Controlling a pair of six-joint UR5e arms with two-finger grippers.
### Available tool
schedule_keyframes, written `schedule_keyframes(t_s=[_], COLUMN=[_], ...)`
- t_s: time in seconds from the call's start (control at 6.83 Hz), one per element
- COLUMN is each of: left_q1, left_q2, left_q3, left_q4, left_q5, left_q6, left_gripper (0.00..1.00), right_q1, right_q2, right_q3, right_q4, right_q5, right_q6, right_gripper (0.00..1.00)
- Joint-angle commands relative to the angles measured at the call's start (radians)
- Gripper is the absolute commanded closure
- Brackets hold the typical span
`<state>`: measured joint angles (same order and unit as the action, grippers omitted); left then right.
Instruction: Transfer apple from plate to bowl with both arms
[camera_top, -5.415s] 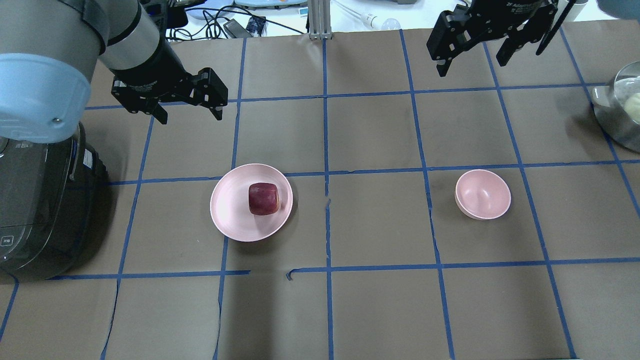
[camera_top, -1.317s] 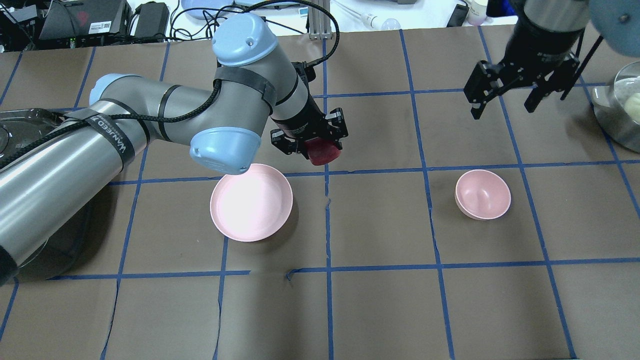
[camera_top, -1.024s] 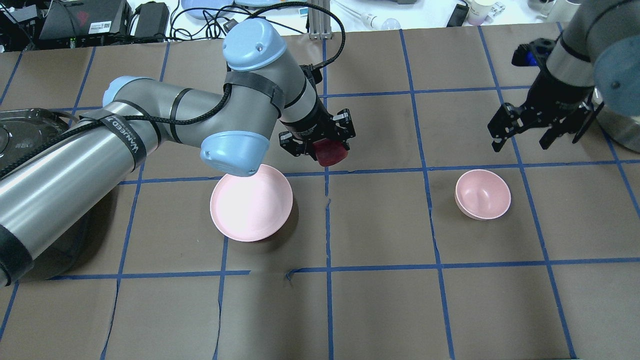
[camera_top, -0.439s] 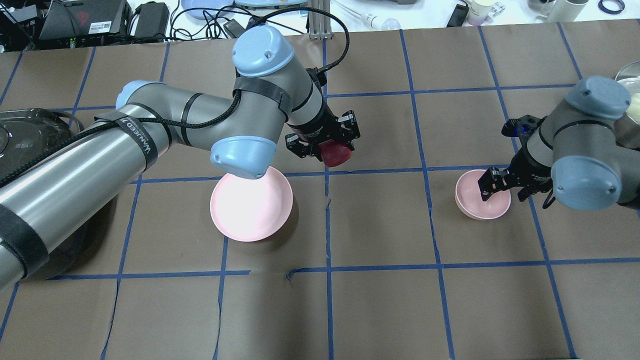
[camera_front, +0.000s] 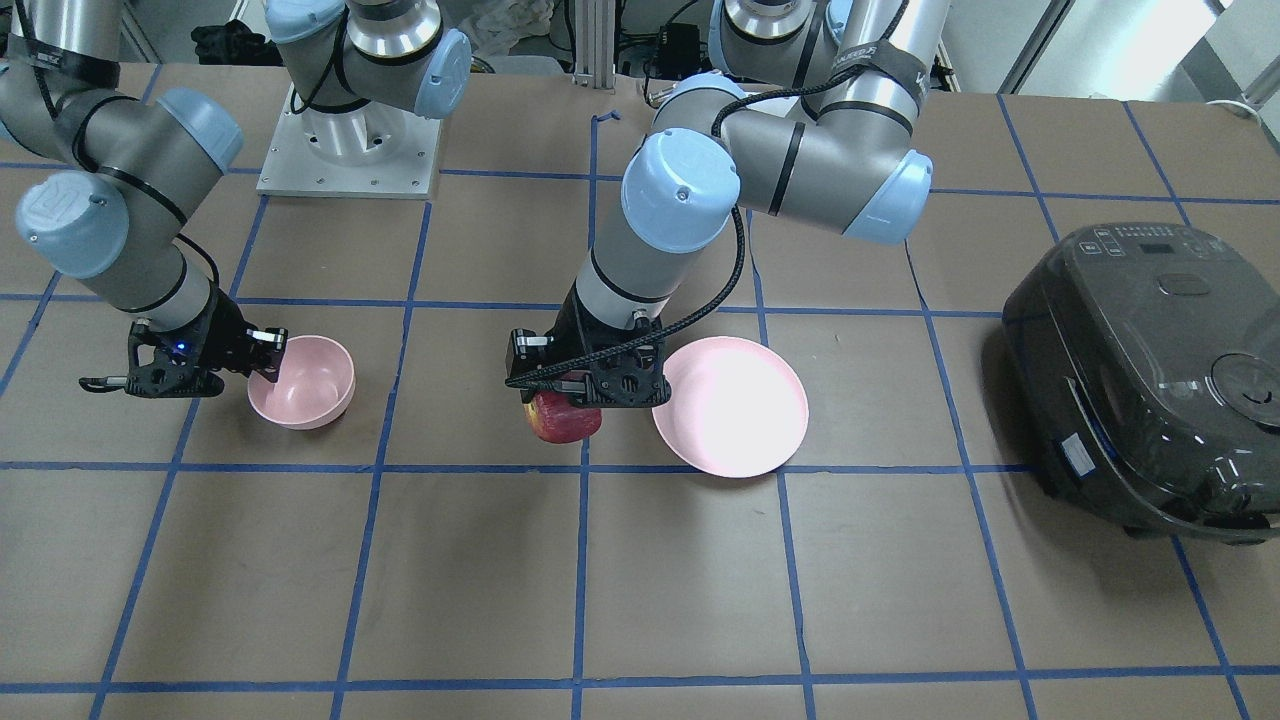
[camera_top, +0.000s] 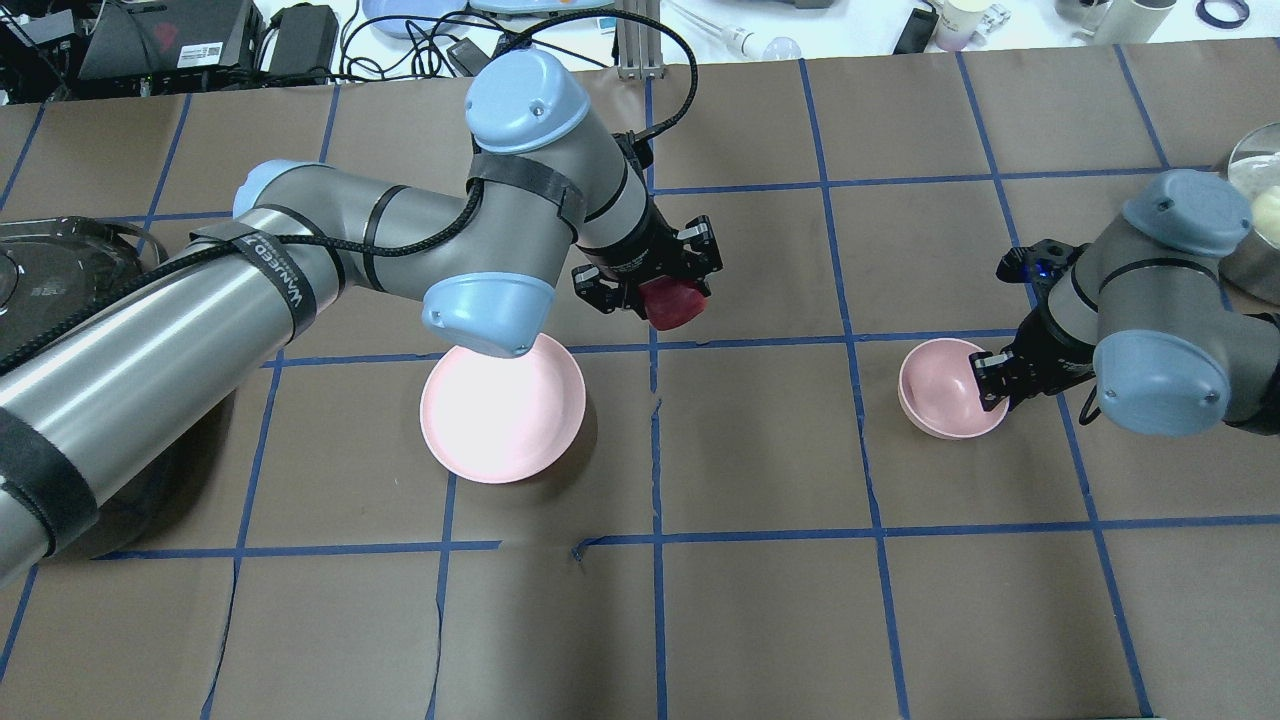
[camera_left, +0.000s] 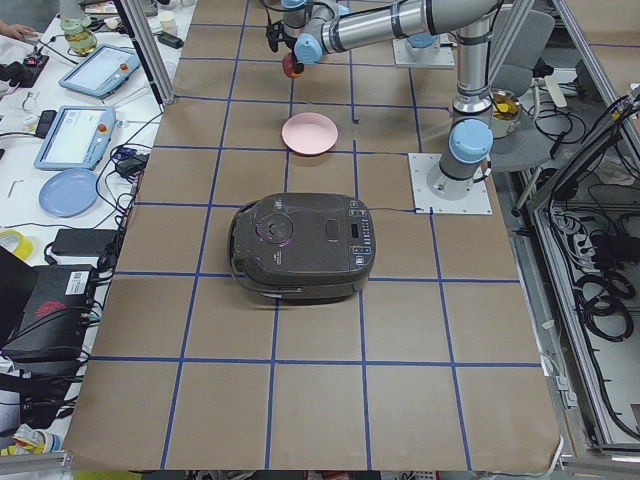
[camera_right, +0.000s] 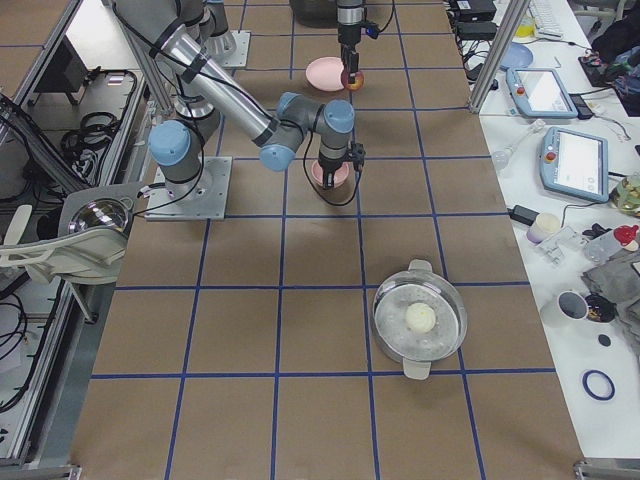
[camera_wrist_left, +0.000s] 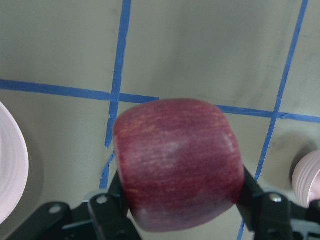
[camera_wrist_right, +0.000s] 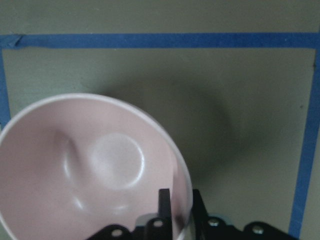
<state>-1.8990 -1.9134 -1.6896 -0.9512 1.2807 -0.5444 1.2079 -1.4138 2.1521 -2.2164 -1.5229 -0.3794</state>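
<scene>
I should use my right gripper to set the small pink bowl down on the bare table (camera_front: 483, 391) next to the dark red apple.
The dark red apple (camera_top: 676, 304) hangs in my left gripper (camera_top: 660, 292), which is shut on it above the table just beside the pale pink plate (camera_top: 503, 405). The left wrist view shows the apple (camera_wrist_left: 177, 185) filling the space between both fingers. The plate is bare. My right gripper (camera_top: 992, 375) is low at the small pink bowl (camera_top: 945, 390), closing on its near rim. The right wrist view shows one finger (camera_wrist_right: 164, 205) inside the bowl (camera_wrist_right: 90, 165) and the other outside. In the front view the apple (camera_front: 563, 420) is left of the plate (camera_front: 730, 405), and the bowl (camera_front: 305, 380) is further left.
A black rice cooker (camera_front: 1150, 370) stands on the robot's left end of the table. A steel pot (camera_right: 420, 322) with a pale ball inside stands towards the right end. Blue tape lines grid the brown table cover.
My left gripper took the apple off the plate and carried it up and right. My right gripper came down from the far right and is closing on the bowl's rim; the bowl shifted slightly left.
</scene>
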Motion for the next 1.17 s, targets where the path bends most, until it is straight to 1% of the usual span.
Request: schedule_keyframes(t_s=[0.0, 0.15, 0.29, 0.44, 0.59, 0.73, 0.88, 1.02], left_q1=[0.0, 0.0, 0.0, 0.0, 0.0, 0.0, 0.0, 0.0], left_q2=[-0.003, 0.002, 0.004, 0.01, 0.008, 0.008, 0.011, 0.013], left_q3=[-0.001, -0.001, -0.004, -0.007, -0.007, -0.005, -0.007, -0.007], left_q4=[0.008, 0.008, 0.006, 0.006, 0.006, 0.006, 0.005, 0.005], left_q5=[0.0, 0.0, 0.002, 0.002, 0.003, 0.003, 0.006, 0.006], left_q6=[-0.003, -0.002, 0.001, 0.001, 0.001, 0.003, 0.003, 0.003], left_gripper=[0.96, 0.96, 0.96, 0.96, 0.96, 0.96, 0.96, 0.96], right_q1=[0.012, 0.028, 0.089, 0.193, 0.311, 0.362, 0.372, 0.372], right_q2=[-0.002, 0.001, 0.015, 0.027, 0.056, 0.076, 0.091, 0.096], right_q3=[-0.047, -0.061, -0.063, -0.06, -0.061, -0.063, -0.06, -0.061], right_q4=[0.003, 0.012, 0.009, -0.005, -0.011, -0.038, -0.04, -0.04], right_q5=[0.115, 0.207, 0.243, 0.245, 0.245, 0.23, 0.228, 0.215], right_q6=[0.003, 0.008, 0.078, 0.183, 0.239, 0.325, 0.332, 0.332], right_gripper=[1.0, 1.0, 1.0, 1.0, 1.0, 1.0, 1.0, 0.68])
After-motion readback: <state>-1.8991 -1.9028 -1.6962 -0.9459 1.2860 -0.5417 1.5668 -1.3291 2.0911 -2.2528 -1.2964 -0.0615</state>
